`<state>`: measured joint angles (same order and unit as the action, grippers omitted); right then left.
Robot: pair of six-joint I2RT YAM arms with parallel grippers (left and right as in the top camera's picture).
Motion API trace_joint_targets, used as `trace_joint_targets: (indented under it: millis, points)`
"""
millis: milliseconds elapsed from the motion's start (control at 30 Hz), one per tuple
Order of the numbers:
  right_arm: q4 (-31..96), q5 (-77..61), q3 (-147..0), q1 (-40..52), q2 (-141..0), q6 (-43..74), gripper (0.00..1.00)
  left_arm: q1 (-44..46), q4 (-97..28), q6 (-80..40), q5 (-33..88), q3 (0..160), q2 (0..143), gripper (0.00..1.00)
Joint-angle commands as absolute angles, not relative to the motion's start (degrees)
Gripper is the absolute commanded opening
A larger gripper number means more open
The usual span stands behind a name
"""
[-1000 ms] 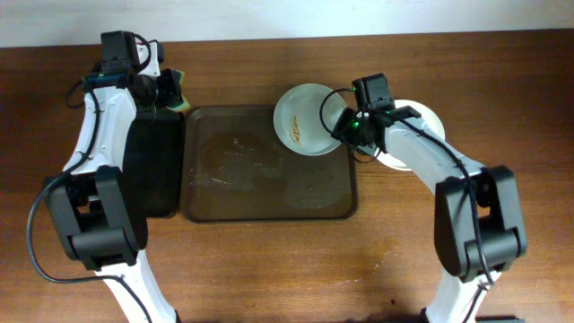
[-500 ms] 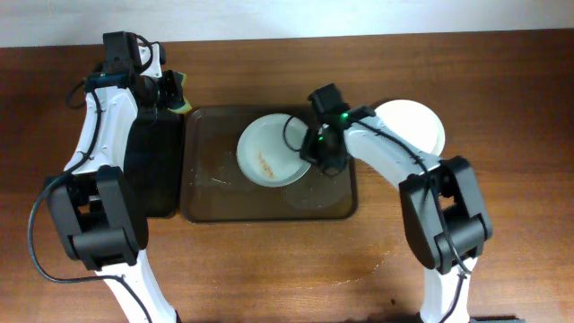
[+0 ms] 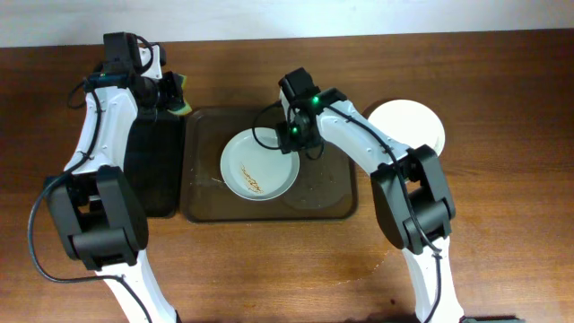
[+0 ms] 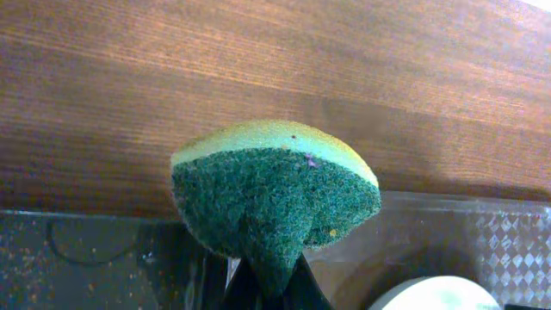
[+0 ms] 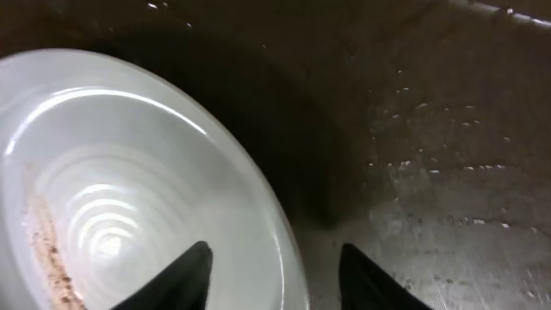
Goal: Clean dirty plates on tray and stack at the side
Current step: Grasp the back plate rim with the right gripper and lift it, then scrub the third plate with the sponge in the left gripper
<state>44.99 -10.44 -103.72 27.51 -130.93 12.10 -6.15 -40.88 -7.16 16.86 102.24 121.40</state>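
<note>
The smear sits on the near side of the plate, away from the sponge, so I should have my right gripper take hold of the plate's rim (image 5: 282, 245) and bring the plate toward the sponge.
A white plate (image 3: 258, 164) with an orange-brown smear lies in the middle of the dark brown tray (image 3: 323, 199). My right gripper (image 3: 292, 135) is open at the plate's far right rim. In the right wrist view the plate (image 5: 129, 198) fills the left, and the gripper (image 5: 280, 284) has its fingers on either side of the rim, apart from it. A second white plate (image 3: 408, 126) lies on the table to the right of the tray. My left gripper (image 3: 166, 90) is shut on a green and yellow sponge (image 3: 179, 96), held past the tray's far left corner. In the left wrist view the sponge (image 4: 275, 185) fills the middle.
A smaller black tray (image 3: 152, 166) lies against the brown tray's left side, under my left arm. The brown tray's floor (image 5: 448, 172) is wet and speckled. Bare wooden table (image 3: 269, 269) lies in front.
My right gripper carried the smeared plate from the tray's far right corner leftward, set it in the middle of the tray and opened. The left arm has not moved.
</note>
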Motion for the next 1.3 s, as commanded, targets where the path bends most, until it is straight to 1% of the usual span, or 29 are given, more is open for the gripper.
trace_joint_targets:
  millis: [0,33,67,100,200,233,267,333,367,400,467,533,600,667,700,733,900,1033,1133,1267]
  points:
    - [44.8,-10.2,-104.9,27.3,-132.4,10.8,0.35,-6.0,-41.2,-7.3,16.7,103.2,121.3,0.01]
    - [44.8,-10.3,-104.9,27.3,-132.6,11.0,0.14,-6.0,-41.2,-7.2,16.7,103.2,121.3,0.01]
    - [44.8,-10.3,-104.9,27.3,-132.6,11.4,0.04,-6.0,-41.3,-7.3,16.7,103.2,121.3,0.01]
    - [45.1,-10.4,-105.1,27.4,-132.6,13.6,0.04,-6.0,-41.3,-7.3,16.9,103.2,121.3,0.01]
    - [46.6,-13.3,-105.3,27.7,-132.6,31.6,0.04,-6.0,-42.1,-7.3,16.9,103.2,121.3,0.01]
    - [45.1,-13.3,-105.2,28.1,-132.6,37.8,0.04,-6.0,-42.5,-7.2,16.9,103.2,121.3,0.01]
    - [42.5,-13.2,-105.2,28.6,-132.6,39.1,0.04,-6.0,-42.7,-7.3,16.9,103.2,121.3,0.01]
    - [41.7,-11.4,-105.2,29.3,-132.6,39.7,0.04,-6.0,-42.9,-7.3,16.9,103.2,121.3,0.01]
    - [42.1,-10.4,-105.2,29.5,-132.6,39.7,0.08,-6.0,-43.0,-7.3,16.9,103.2,121.3,0.01]
    - [42.3,-9.8,-105.0,29.6,-132.6,39.7,0.22,-6.0,-43.1,-7.3,16.9,103.2,121.3,0.01]
    - [41.4,-9.8,-104.4,29.6,-133.1,39.7,0.28,-6.0,-43.2,-7.3,16.9,103.2,121.3,0.01]
    - [40.2,-10.9,-104.4,29.6,-135.2,39.7,0.27,-6.0,-43.8,-7.3,17.9,103.2,121.3,0.01]
    - [38.7,-13.6,-104.4,29.6,-136.4,39.7,0.22,-5.7,-44.8,-7.2,18.4,103.1,121.3,0.01]
    - [38.1,-13.7,-104.4,29.6,-136.5,39.7,0.13,-4.5,-46.3,-7.2,18.4,103.1,121.3,0.01]
    - [38.1,-13.7,-104.4,29.6,-136.5,39.7,0.06,-3.9,-46.9,-7.2,18.4,103.1,121.3,0.01]
    - [38.2,-13.7,-104.4,29.6,-136.5,39.7,0.04,-2.8,-47.8,-7.2,18.4,103.1,121.3,0.01]
    - [38.4,-14.0,-104.4,29.5,-136.5,39.7,0.04,3.5,-48.4,-3.5,17.4,102.8,121.4,0.01]
    - [38.8,-16.0,-104.4,28.6,-136.5,39.7,0.04,6.0,-47.0,-3.6,8.3,99.1,122.9,0.01]
    - [38.8,-16.3,-104.4,28.0,-136.5,39.7,0.04,6.3,-40.8,-3.6,1.8,93.8,124.4,0.01]
    - [38.7,-16.3,-104.4,28.0,-136.5,39.5,0.04,7.7,-31.4,-3.6,1.7,83.6,126.1,0.01]
